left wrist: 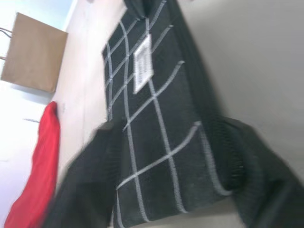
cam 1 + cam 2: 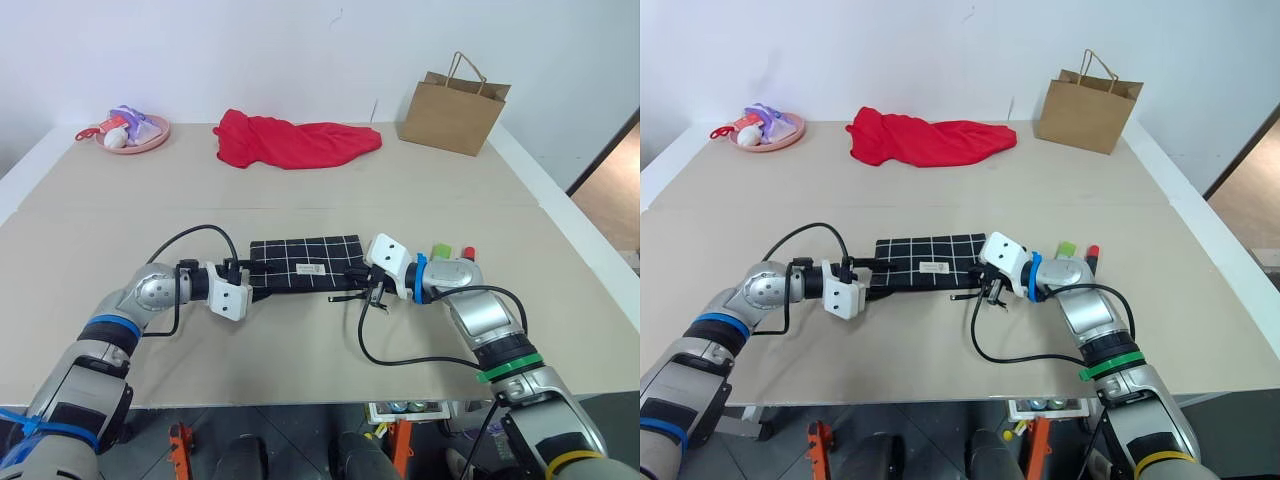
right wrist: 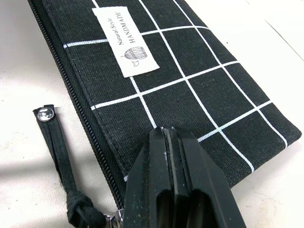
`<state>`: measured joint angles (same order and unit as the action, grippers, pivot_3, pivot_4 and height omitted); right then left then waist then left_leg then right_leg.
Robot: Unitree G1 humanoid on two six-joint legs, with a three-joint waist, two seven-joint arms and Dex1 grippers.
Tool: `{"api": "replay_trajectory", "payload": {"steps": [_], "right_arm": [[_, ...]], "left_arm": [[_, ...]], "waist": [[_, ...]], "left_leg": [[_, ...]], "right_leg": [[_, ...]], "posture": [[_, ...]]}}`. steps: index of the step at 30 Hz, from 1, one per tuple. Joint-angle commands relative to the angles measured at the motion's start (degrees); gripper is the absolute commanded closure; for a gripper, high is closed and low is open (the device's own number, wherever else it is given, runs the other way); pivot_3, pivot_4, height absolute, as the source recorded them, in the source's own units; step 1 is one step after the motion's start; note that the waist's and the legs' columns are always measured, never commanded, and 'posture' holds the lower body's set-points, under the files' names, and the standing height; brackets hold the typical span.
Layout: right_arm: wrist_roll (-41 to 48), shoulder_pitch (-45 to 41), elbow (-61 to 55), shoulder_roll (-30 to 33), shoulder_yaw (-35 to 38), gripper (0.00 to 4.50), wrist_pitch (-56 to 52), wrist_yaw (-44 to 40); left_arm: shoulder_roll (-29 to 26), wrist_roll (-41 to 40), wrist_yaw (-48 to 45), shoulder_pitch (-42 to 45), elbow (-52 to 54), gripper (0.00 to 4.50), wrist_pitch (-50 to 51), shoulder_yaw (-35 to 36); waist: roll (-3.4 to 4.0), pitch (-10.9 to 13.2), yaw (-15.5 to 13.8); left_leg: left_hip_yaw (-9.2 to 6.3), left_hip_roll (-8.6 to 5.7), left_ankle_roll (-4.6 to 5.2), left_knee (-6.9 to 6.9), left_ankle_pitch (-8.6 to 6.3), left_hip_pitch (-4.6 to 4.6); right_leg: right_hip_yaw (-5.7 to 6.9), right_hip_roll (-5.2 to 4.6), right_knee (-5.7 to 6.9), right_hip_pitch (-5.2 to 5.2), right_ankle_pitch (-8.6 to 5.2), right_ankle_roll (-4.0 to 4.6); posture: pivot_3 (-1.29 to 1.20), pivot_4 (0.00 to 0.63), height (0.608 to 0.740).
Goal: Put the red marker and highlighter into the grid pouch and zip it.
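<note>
The pouch has my right gripper resting shut on its side beside the pull cord, so my left gripper needs to lift the pouch before my right gripper takes the cord (image 3: 59, 152).
The grid pouch (image 2: 305, 262) lies flat on the table in front of me, black with white lines and a small white label (image 3: 126, 40). My left gripper (image 2: 243, 272) is at its left end, and in the left wrist view its fingers (image 1: 90, 180) close on the pouch's end from both sides. My right gripper (image 3: 166, 130) is shut, with its tips resting on the pouch's right end beside the zipper and its black pull cord (image 3: 57, 156). The highlighter (image 2: 441, 250) and the red marker (image 2: 467, 252) lie on the table just behind my right wrist.
A brown paper bag (image 2: 455, 112) stands at the back right. A red cloth (image 2: 295, 140) lies at the back middle. A pink plate (image 2: 133, 133) with small toys sits at the back left. Black cables loop from both wrists over the table.
</note>
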<state>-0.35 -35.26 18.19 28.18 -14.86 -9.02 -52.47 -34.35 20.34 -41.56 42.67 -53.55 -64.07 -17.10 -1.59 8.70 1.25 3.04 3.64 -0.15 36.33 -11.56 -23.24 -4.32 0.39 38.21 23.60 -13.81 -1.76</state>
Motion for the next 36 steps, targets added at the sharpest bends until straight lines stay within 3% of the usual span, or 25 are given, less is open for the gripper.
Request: {"api": "replay_trajectory", "payload": {"steps": [1, 2, 4, 12, 16, 20, 23, 27, 36], "right_arm": [[-0.24, 0.91, -0.79, 0.28, 0.12, 4.50, -0.82, -0.49], [-0.24, 0.89, -0.74, 0.25, 0.10, 4.50, -0.81, -0.50], [-0.24, 0.86, -0.67, 0.19, 0.06, 4.50, -0.79, -0.51], [1.65, 0.57, -0.41, -0.95, 1.62, 4.50, -2.52, 0.05], [13.98, -1.48, -3.18, -5.14, 10.93, 3.49, -9.99, 0.03], [27.62, -2.63, -11.08, -5.83, 21.61, 1.72, -18.63, 0.73], [32.52, -1.09, -15.94, -4.07, 24.30, 1.72, -22.76, -0.06], [29.85, 1.80, -17.81, -0.21, 23.94, 1.72, -23.37, 2.18], [18.08, 4.97, -13.36, -0.83, 16.61, 1.72, -13.78, 8.53]], "left_arm": [[-0.21, -2.43, -1.93, 0.39, -0.75, 3.58, -0.44, -0.92], [-0.10, -3.09, -2.43, 0.25, -0.57, 4.11, -0.41, -1.06], [0.02, -4.25, -3.39, -0.03, -0.15, 4.40, -0.40, -1.33], [-1.06, -11.22, -10.90, -2.42, 3.39, 4.40, 4.84, -1.44], [-1.75, -16.16, -13.96, -5.17, 7.79, 4.50, 15.43, 1.03], [-1.97, -23.25, -14.26, -10.66, 20.69, 4.50, 31.66, 5.34], [-1.35, -25.87, -12.50, -13.26, 29.61, 4.50, 42.42, 7.67], [0.07, -31.04, -9.47, -15.36, 43.97, 4.50, 60.17, 10.26], [2.24, -32.34, -5.53, -15.43, 55.04, 4.50, 75.01, 11.11]], "waist": [[0.00, 0.00, 0.00], [0.00, 0.00, 0.00], [0.00, 0.00, 0.01], [0.00, 0.00, 0.07], [0.02, 0.01, 0.41], [0.10, 0.06, 0.71], [0.10, 0.06, 0.67], [0.08, 0.07, 0.43], [0.08, 0.07, 1.18]], "left_leg": [[0.00, 0.00, 0.00, 0.00, 0.00, 0.00], [0.00, 0.01, 0.00, 0.00, 0.00, -0.02], [0.00, 0.01, 0.00, -0.01, 0.00, -0.02], [0.00, 0.01, -0.03, -0.02, -0.04, -0.04], [0.00, 0.03, -0.06, -0.06, -0.07, -0.07], [-0.02, 0.06, -0.06, -0.13, -0.07, -0.30], [-0.14, 0.08, -0.13, -0.12, -0.11, -0.58], [-0.26, 0.06, -0.15, -0.06, -0.12, -0.83], [-0.33, 0.04, -0.15, 0.02, -0.12, -0.82]], "right_leg": [[0.00, 0.00, 0.00, 0.00, 0.00, 0.00], [0.00, 0.01, 0.00, 0.03, 0.00, 0.01], [0.00, 0.01, 0.00, 0.03, -0.02, 0.02], [0.00, 0.01, 0.00, 0.05, -0.11, 0.02], [-0.01, 0.04, 0.01, 0.10, -0.13, 0.05], [-0.02, 0.05, 0.09, 0.36, -0.04, 0.24], [0.07, 0.05, 0.10, 0.57, -0.07, 0.28], [0.17, 0.05, 0.09, 0.70, -0.09, 0.29], [0.11, 0.16, 0.09, 0.73, -0.20, 0.03]], "posture": [[0.00, 0.150, 0.740], [0.00, 0.150, 0.740], [0.00, 0.150, 0.740], [0.00, 0.150, 0.740], [0.00, 0.150, 0.740], [0.00, 0.150, 0.740], [0.00, 0.150, 0.740], [0.00, 0.150, 0.740], [0.00, 0.150, 0.740]]}}
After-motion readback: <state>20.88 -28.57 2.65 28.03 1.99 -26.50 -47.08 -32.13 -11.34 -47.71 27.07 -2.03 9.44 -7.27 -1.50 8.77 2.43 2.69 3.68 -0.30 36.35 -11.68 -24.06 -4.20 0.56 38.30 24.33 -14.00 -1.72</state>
